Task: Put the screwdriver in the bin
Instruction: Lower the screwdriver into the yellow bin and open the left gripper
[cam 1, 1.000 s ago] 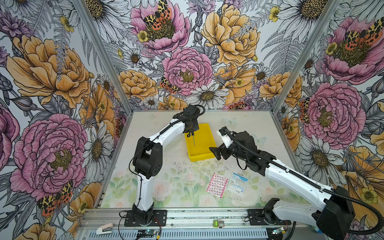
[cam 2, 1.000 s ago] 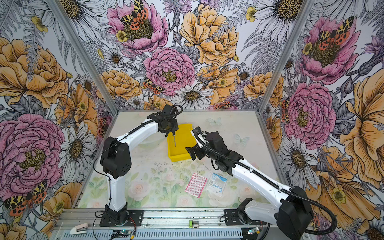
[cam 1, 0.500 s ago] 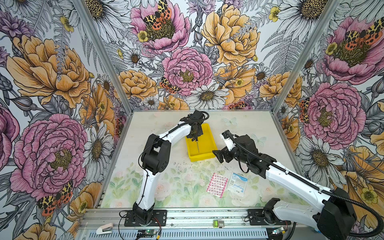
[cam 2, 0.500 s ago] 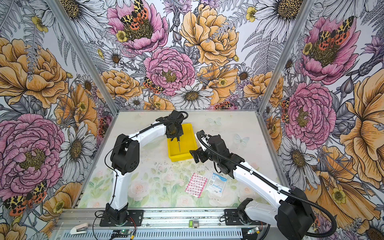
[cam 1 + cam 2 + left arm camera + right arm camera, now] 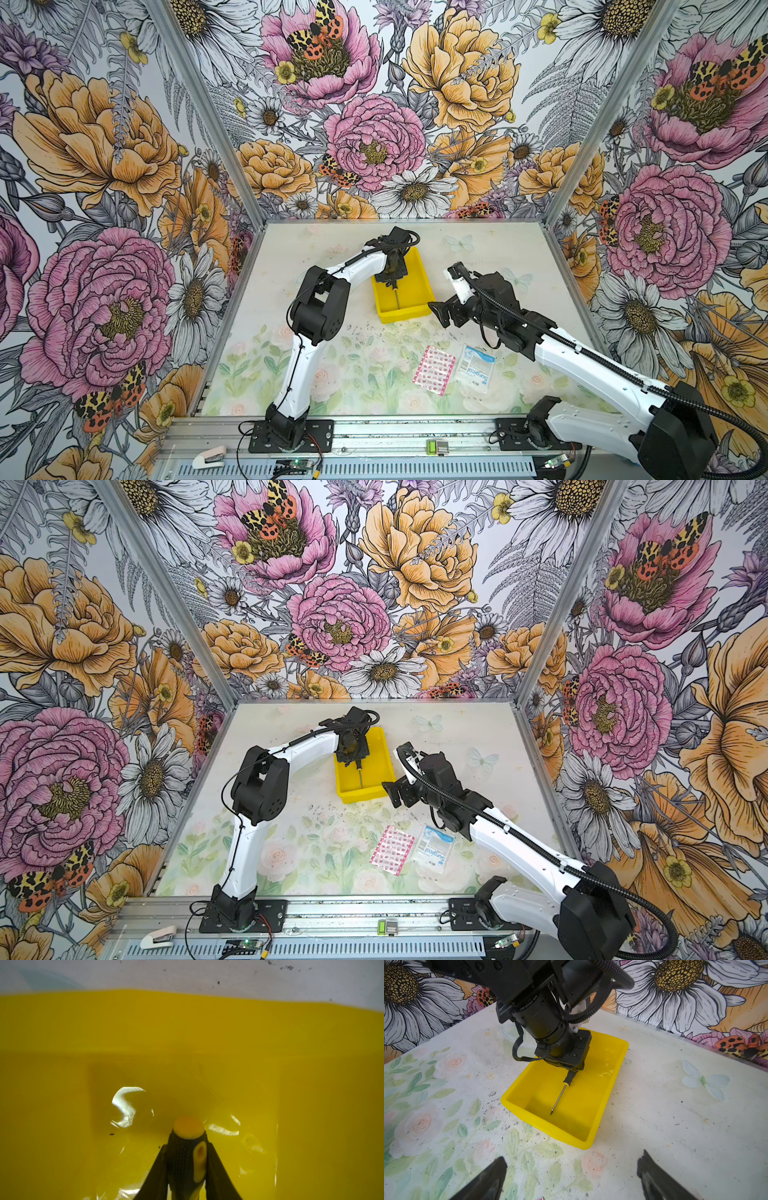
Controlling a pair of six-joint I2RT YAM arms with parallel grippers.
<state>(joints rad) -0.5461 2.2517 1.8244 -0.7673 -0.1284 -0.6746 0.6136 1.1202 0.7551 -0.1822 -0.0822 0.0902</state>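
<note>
Next, I let go of the screwdriver with my left gripper lengthwise on the middle of the yellow bin's bottom [image 5: 397,286], with its tip toward the bin's near side.
The yellow bin [image 5: 417,286] [image 5: 379,766] lies mid-table. My left gripper [image 5: 392,283] [image 5: 356,763] hangs over its far half, shut on the screwdriver's black-and-yellow handle [image 5: 185,1155]. In the left wrist view both fingers press the handle's sides above the bin floor [image 5: 207,1032]. The thin silver shaft [image 5: 560,1096] [image 5: 397,297] slants down inside the bin walls [image 5: 546,1128], its tip close to the floor. My right gripper [image 5: 439,312] [image 5: 573,1157] stands open and empty over the table, just off the bin's near right corner.
A pink blister pack [image 5: 434,370] and a white surgical packet [image 5: 476,368] lie on the table in front of the right gripper. A stapler [image 5: 210,459] rests on the front rail. Flowered walls close in the back and both sides.
My left gripper has carried the screwdriver from the bin's far left edge to inside the bin and come lower. The right gripper has shifted slightly to the right.
</note>
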